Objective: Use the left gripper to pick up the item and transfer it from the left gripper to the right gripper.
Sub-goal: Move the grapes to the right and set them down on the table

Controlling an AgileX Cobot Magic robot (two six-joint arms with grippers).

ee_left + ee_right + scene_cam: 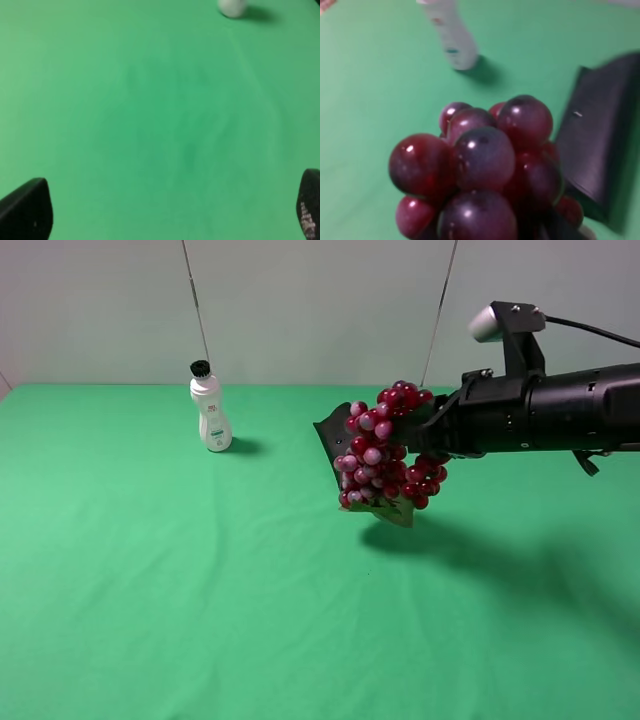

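I need to release the grapes with my right gripper on the bare green cloth (pixel 518 538) under its long arm, clear of the black case.
The item, a bunch of red-purple grapes (pixel 385 455) with a green leaf at its bottom, hangs above the table near the middle. My right gripper (pixel 425 430) reaches in from the right on its long straight arm and is shut on the bunch's right side. The grapes (pixel 480 170) fill the lower middle of the right wrist view, hiding the jaws there. My left gripper (pixel 167 210) is out of the exterior high view. In the left wrist view its two black fingertips (pixel 25 210) stand wide apart over bare green cloth, with nothing between them.
A white bottle (pixel 210 410) with a black cap stands upright at the back left, also seen as the bottle (pixel 232 6) and the bottle (pixel 450 35). A black case (pixel 328 440) lies behind the grapes, shown too as the case (pixel 600 150). Green cloth (pixel 150 590) covers the table.
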